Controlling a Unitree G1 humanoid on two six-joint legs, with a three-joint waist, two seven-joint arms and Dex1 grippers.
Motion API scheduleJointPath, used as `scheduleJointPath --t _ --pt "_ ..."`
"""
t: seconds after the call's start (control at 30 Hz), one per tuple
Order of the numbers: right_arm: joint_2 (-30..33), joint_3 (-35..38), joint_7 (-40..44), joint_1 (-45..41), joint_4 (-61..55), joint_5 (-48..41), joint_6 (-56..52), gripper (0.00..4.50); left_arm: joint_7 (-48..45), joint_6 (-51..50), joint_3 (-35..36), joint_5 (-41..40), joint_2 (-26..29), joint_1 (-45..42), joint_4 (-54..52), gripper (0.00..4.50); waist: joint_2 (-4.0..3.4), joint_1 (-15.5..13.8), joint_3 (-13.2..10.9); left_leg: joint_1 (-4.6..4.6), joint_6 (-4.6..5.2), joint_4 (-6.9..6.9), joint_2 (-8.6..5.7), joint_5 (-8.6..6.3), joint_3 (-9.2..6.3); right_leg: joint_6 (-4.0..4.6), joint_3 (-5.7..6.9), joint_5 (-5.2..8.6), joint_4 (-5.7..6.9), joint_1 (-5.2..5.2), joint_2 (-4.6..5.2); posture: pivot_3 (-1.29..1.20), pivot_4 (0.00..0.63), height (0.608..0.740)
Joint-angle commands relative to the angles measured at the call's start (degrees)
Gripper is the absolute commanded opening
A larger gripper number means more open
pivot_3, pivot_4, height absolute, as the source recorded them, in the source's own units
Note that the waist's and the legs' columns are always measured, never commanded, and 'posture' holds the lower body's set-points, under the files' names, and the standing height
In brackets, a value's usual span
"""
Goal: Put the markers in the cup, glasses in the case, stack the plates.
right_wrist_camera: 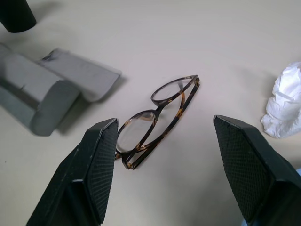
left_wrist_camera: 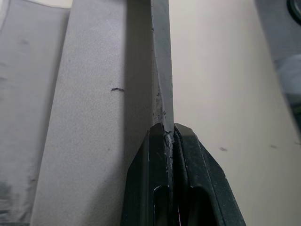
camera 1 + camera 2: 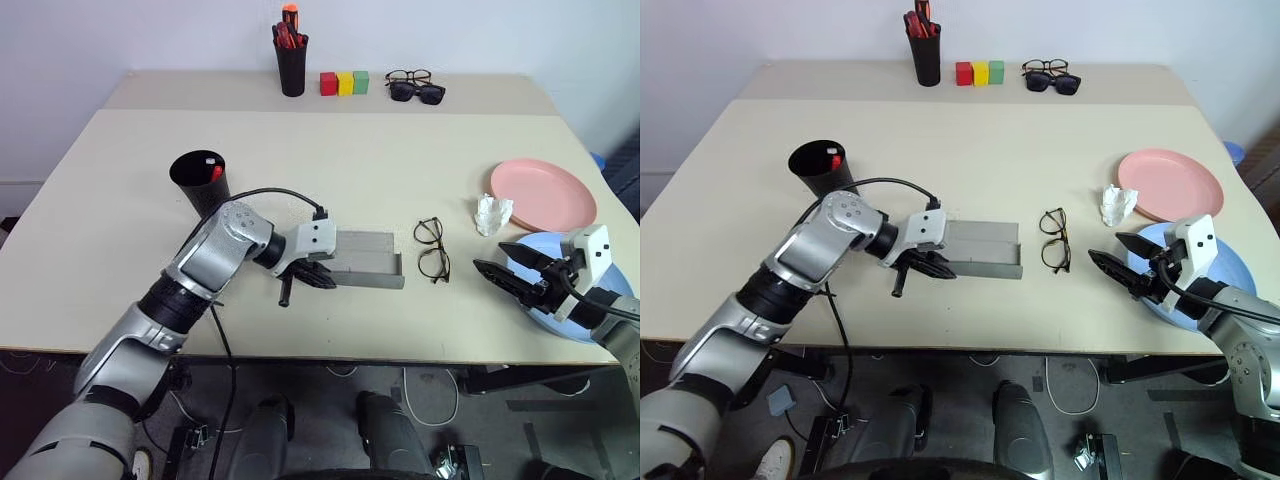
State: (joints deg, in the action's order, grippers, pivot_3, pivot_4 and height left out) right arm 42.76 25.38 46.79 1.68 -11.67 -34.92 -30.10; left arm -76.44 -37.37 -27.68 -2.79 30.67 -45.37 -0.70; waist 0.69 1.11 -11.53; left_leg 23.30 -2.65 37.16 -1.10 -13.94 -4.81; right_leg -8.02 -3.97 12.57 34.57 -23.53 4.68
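Observation:
Next, I move my right gripper to the glasses beside the grey case and close it on the glasses' bridge (image 3: 438,247) (image 1: 159,109) between the two lenses.
The grey case (image 3: 368,257) lies open at the table's front middle. My left gripper (image 3: 312,274) is shut on a thin edge at the case's left end; the left wrist view shows the fingers (image 2: 188,155) clamped on that grey edge. The tortoiseshell-framed glasses (image 3: 432,249) lie folded just right of the case. My right gripper (image 3: 505,265) is open, right of the glasses and apart from them, over the light blue plate (image 3: 548,242). The pink plate (image 3: 545,193) sits behind it. The black cup (image 3: 200,182) stands left of the case with a red marker (image 3: 215,172) in it.
A crumpled white tissue (image 3: 492,213) lies between the glasses and the pink plate. At the far edge stand a black pen holder (image 3: 292,62), three coloured blocks (image 3: 344,82), dark-framed spectacles (image 3: 408,76) and sunglasses (image 3: 420,94).

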Motion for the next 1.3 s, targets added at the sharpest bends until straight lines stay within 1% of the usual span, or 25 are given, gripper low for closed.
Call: scheduleJointPath --t 0.03,0.2,0.23,0.3,0.37,0.5,0.53,0.6,0.67,0.7,0.77,0.8,0.83,0.9,1.03,1.3 --pt "0.1 0.4 0.3 -1.0 -1.3 -0.7 0.6 3.3 0.4 -3.4 0.6 -1.4 2.0 1.0 -6.0 0.05 0.0 0.0 0.0 0.0 0.0 0.0 0.0 0.0 0.0 0.0 0.0 0.01 0.0 0.0 0.0 0.0 0.15 0.74" --pt "0.0 -0.8 0.7 -1.5 -0.7 -0.4 0.7 3.3 1.5 -5.5 0.2 -2.1 3.8 3.4 -9.2 0.05 -0.01 0.0 0.0 -0.01 0.0 0.0 0.0 0.0 0.0 0.03 0.0 0.02 0.01 0.0 0.0 0.0 0.15 0.74" --pt "0.0 -0.9 0.8 -1.5 -0.6 -0.3 0.9 3.3 1.5 -5.9 0.1 -2.5 4.1 3.7 -9.6 0.33 0.0 -0.1 0.0 -0.01 0.0 0.0 0.0 0.0 0.0 0.03 0.0 0.03 0.01 0.0 0.0 0.0 0.15 0.74" --pt "0.0 -1.3 0.9 -1.4 -0.4 0.2 1.5 3.3 1.8 -6.7 0.1 -3.1 4.3 4.3 -10.4 0.99 0.0 -0.1 0.0 0.0 0.0 0.01 0.0 0.0 0.0 0.04 0.0 0.03 0.0 0.01 0.0 0.0 0.15 0.74" --pt "0.0 -1.7 0.6 -1.3 -0.2 1.2 2.6 3.3 2.4 -7.2 0.1 -3.5 4.5 5.0 -11.1 1.95 0.0 -0.1 0.0 -0.01 0.0 0.01 0.0 0.0 0.0 0.04 0.0 0.03 0.0 0.01 0.0 0.0 0.15 0.74" --pt "-0.2 -2.2 0.4 -1.5 0.3 2.6 4.3 3.3 4.2 -8.1 0.4 -4.2 4.1 5.4 -11.8 4.03 0.0 -0.1 0.0 -0.01 0.0 0.01 0.0 0.0 0.0 0.03 0.0 0.03 0.0 0.01 0.0 0.0 0.15 0.74" --pt "-0.6 -2.4 0.0 -1.8 0.4 3.1 4.8 3.3 4.4 -8.1 0.9 -4.7 4.1 5.5 -12.3 4.47 0.0 -0.1 0.0 -0.01 0.0 0.01 0.0 0.0 0.0 0.03 0.0 0.03 0.01 0.01 0.0 0.0 0.15 0.74" --pt "-1.1 -2.7 -0.8 -2.3 0.4 3.6 5.4 3.3 4.7 -8.2 1.7 -5.7 4.3 5.6 -12.9 4.47 0.0 0.1 0.0 -0.01 0.0 0.01 0.0 0.0 0.0 0.03 0.0 0.03 0.01 0.01 0.0 0.0 0.15 0.74" --pt "-1.5 -3.3 -1.4 -3.3 0.3 3.5 4.9 3.3 6.7 -7.4 4.9 -7.7 3.2 6.1 -13.6 4.47 -0.01 0.1 0.0 -0.03 0.0 0.01 0.0 0.0 0.0 0.03 0.0 0.03 0.03 0.01 0.0 0.0 0.15 0.74" --pt "-1.6 -3.9 -1.3 -4.1 0.3 2.8 3.5 3.3 8.8 -4.8 8.1 -9.1 1.7 7.2 -13.9 4.47 -0.02 0.1 0.0 -0.04 0.0 0.01 0.0 0.0 0.0 0.03 0.0 0.03 0.05 0.01 0.0 0.0 0.15 0.74" --pt "-1.5 -5.1 -0.8 -5.2 0.6 1.8 1.7 3.3 13.9 4.9 13.7 -9.9 -1.8 10.2 -14.2 4.47 -0.02 0.0 0.0 -0.06 0.0 0.02 0.01 0.0 0.0 0.03 0.0 0.03 0.09 0.01 0.01 0.0 0.15 0.74" --pt "-1.5 -6.0 -0.4 -5.9 1.1 1.7 0.9 3.3 15.5 9.1 15.5 -9.8 -2.7 11.7 -14.1 4.47 0.0 0.0 0.0 -0.07 -0.01 0.03 0.01 0.0 0.0 0.04 -0.01 0.03 0.09 0.01 0.02 0.0 0.15 0.74" --pt "-1.3 -6.8 0.0 -6.7 1.9 1.4 -0.4 3.3 16.2 11.0 16.2 -9.5 -2.8 12.7 -14.0 4.47 0.0 0.0 0.0 -0.06 -0.01 0.03 0.01 0.01 -0.01 0.04 0.0 0.03 0.09 0.01 0.01 0.0 0.15 0.74" --pt "-0.9 -8.7 1.5 -9.0 4.1 1.0 -2.5 3.3 15.4 9.9 16.8 -10.9 -1.7 14.0 -13.6 4.47 -0.02 0.0 0.0 -0.1 -0.01 0.03 0.02 0.01 0.0 0.05 -0.01 0.02 0.11 0.01 0.01 0.0 0.15 0.74" --pt "0.1 -12.3 4.3 -15.7 10.7 1.4 -6.6 3.3 12.8 5.7 18.9 -16.9 -0.1 15.3 -14.1 4.47 -0.02 0.0 0.0 -0.12 -0.01 0.06 0.0 0.01 0.03 0.05 -0.01 0.03 0.22 0.02 0.01 0.0 0.15 0.74" --pt "1.5 -17.9 9.1 -26.9 25.4 6.1 -7.4 3.3 16.2 3.6 20.6 -19.9 0.9 17.3 -17.4 4.47 -0.01 0.0 0.0 -0.14 -0.01 0.09 0.0 0.01 0.01 -0.04 -0.01 -0.01 0.37 0.0 0.0 0.0 0.15 0.74"
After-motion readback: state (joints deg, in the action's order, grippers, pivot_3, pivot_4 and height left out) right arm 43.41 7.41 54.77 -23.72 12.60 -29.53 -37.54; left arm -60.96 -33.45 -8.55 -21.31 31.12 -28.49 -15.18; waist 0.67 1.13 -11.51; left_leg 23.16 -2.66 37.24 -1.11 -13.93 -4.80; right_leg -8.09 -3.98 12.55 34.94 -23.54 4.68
